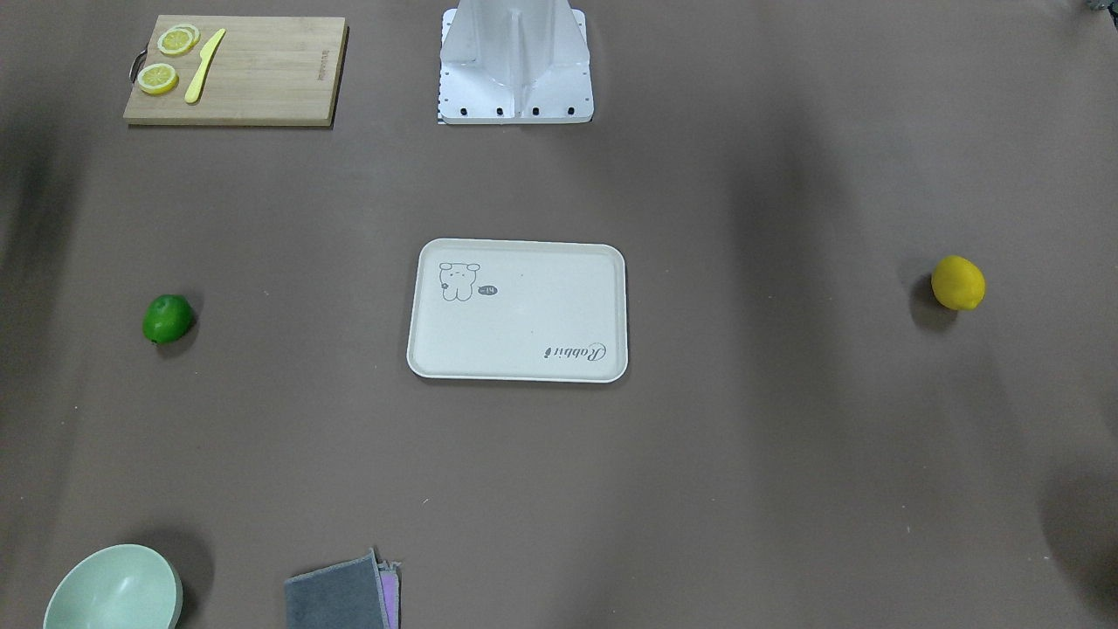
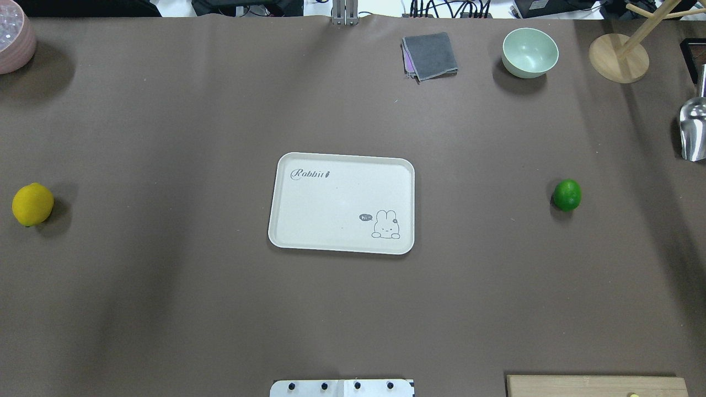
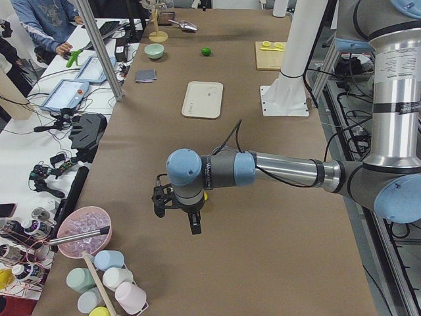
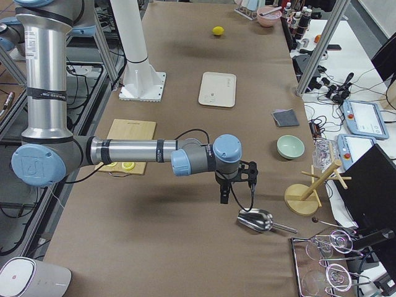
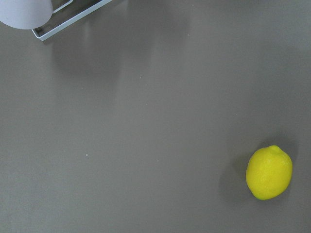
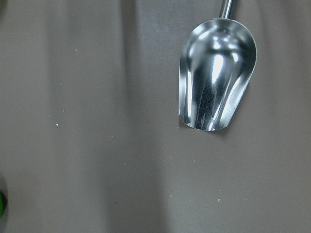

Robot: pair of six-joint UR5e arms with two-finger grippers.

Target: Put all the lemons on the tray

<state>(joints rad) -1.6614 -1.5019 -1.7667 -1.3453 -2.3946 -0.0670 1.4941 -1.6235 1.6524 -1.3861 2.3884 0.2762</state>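
Observation:
The yellow lemon belongs on the cream tray, so my left gripper needs to close around the middle of the yellow lemon (image 1: 957, 282) (image 5: 269, 173).
The yellow lemon (image 2: 32, 204) lies on the table at the far left of the overhead view; it also shows in the left wrist view (image 5: 268, 173) at the lower right. The green lemon (image 2: 567, 194) lies at the right, also seen from the front (image 1: 168, 319). The cream tray (image 2: 331, 204) sits empty in the middle between them. My left gripper (image 3: 176, 214) hangs above the table near the yellow lemon, and my right gripper (image 4: 236, 185) hangs above a metal scoop. Both show only in the side views, so I cannot tell whether they are open or shut.
A wooden cutting board (image 1: 236, 70) with lemon slices and a yellow knife lies near the robot base (image 1: 515, 61). A metal scoop (image 6: 216, 77), a mint bowl (image 2: 529, 52), a grey cloth (image 2: 430, 55), a wooden stand (image 2: 618, 58) and a pink bowl (image 2: 14, 41) line the far edge.

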